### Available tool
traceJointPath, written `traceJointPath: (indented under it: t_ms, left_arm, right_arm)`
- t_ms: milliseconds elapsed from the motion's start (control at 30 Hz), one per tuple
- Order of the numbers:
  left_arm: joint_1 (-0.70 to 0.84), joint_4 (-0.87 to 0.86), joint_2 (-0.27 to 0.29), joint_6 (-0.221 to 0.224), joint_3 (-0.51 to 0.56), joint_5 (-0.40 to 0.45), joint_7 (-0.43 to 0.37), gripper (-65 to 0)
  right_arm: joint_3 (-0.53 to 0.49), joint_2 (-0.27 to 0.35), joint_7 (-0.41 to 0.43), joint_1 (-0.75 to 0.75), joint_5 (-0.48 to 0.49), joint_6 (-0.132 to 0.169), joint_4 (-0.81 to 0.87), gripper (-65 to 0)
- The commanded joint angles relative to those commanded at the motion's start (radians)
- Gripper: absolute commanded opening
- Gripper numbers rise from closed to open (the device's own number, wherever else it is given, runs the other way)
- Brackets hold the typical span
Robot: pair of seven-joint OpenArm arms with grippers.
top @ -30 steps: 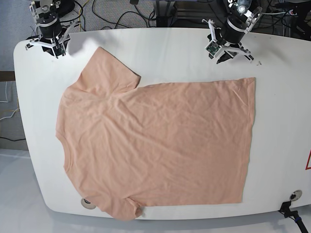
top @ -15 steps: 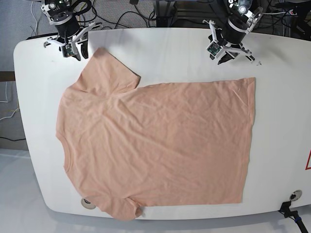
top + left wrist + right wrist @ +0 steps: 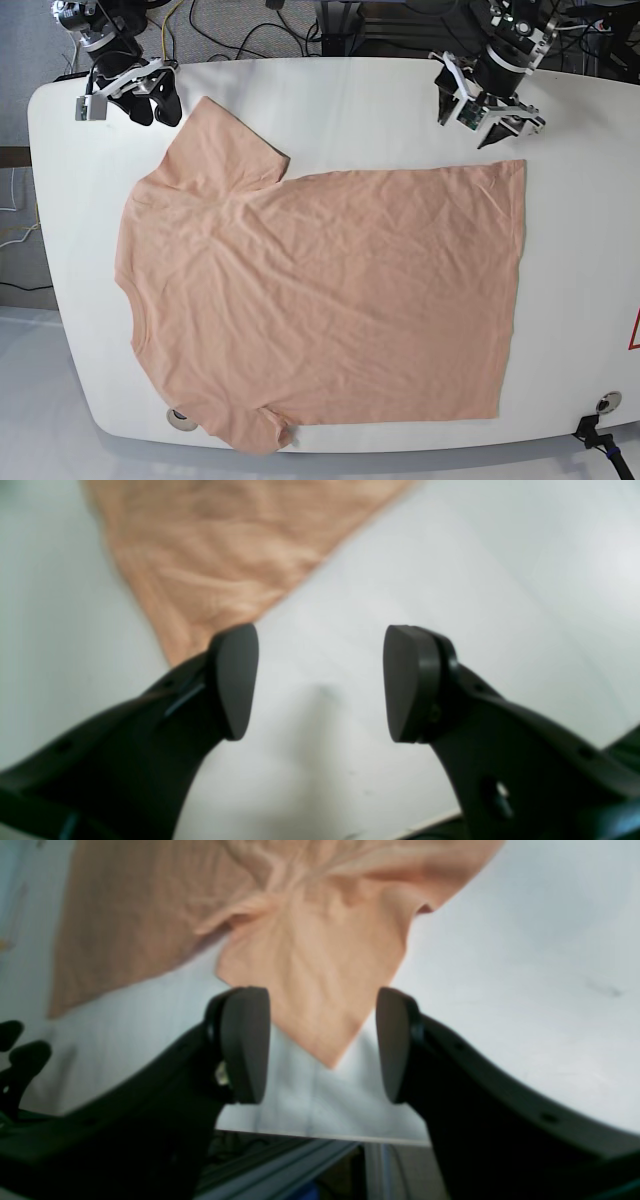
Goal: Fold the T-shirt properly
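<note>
My right gripper should grab the upper sleeve's back corner (image 3: 206, 108) (image 3: 331, 1047) of the T-shirt, the tip closest to the back edge of the table.
The peach-pink T-shirt (image 3: 320, 290) lies spread flat and wrinkled on the white table (image 3: 350, 110), collar to the left and hem to the right. My right gripper (image 3: 155, 105) is open at the back left, just beside the upper sleeve. In the right wrist view the sleeve tip (image 3: 320, 1005) sits between the open fingers (image 3: 245, 1040), and the gripper (image 3: 320, 1042) is empty. My left gripper (image 3: 497, 128) is open at the back right, just above the hem's upper corner. In the left wrist view that corner (image 3: 215, 565) lies beyond the left finger (image 3: 235, 680); the gripper (image 3: 320, 680) holds nothing.
Cables (image 3: 250, 30) run on the floor behind the table's back edge. Round fittings sit at the front edge (image 3: 180, 418) and at the front right (image 3: 607, 403). The table's edge (image 3: 320, 1135) shows just below the right gripper.
My right gripper has moved right and turned toward the sleeve. My left gripper has shifted right and down toward the hem's upper corner. The shirt has not moved.
</note>
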Motion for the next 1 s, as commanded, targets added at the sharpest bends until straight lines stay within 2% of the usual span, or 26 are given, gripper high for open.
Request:
traceJointPath:
  t_ms: [67, 133, 233, 400, 467, 533, 833, 933, 1000]
  left_arm:
    - [-0.006, -0.002, 0.002, -0.052, -0.071, -0.083, 0.0, -27.5]
    - [-0.006, -0.002, 0.002, -0.075, -0.133, -0.176, 0.002, -27.5]
    - [-0.008, -0.003, -0.002, -0.124, -0.224, -0.318, 0.012, -27.5]
    - [-0.058, -0.032, 0.0, -0.238, -0.384, -0.496, 0.169, -27.5]
    - [-0.075, -0.063, 0.002, -0.278, -0.442, -0.557, 0.203, -27.6]
    - [-0.08, -0.098, 0.0, -0.305, -0.474, -0.589, 0.209, -27.6]
    - [-0.126, -0.193, -0.003, -0.305, -0.549, -0.598, 0.207, -27.9]
    - [-0.126, -0.193, -0.005, -0.305, -0.549, -0.598, 0.207, -27.9]
    - [-0.126, -0.193, -0.005, -0.305, -0.549, -0.598, 0.207, -27.9]
  right_arm:
    - [0.0, -0.002, -0.035, 0.003, 0.051, -0.009, -0.002, -32.3]
    - [0.0, -0.011, -0.069, 0.006, 0.107, -0.049, -0.021, -32.2]
    - [0.0, -0.021, -0.106, 0.018, 0.173, -0.086, -0.052, -32.3]
    - [-0.003, -0.048, -0.127, 0.032, 0.247, -0.138, -0.098, -32.2]
    - [-0.005, -0.051, -0.127, 0.032, 0.249, -0.152, -0.109, -32.2]
    - [-0.005, -0.052, -0.13, 0.032, 0.25, -0.166, -0.129, -32.2]
    - [-0.006, -0.077, -0.152, 0.031, 0.245, -0.172, -0.21, -32.3]
    - [-0.006, -0.081, -0.152, 0.031, 0.245, -0.207, -0.236, -32.4]
    - [-0.006, -0.081, -0.152, 0.032, 0.245, -0.215, -0.242, -32.4]
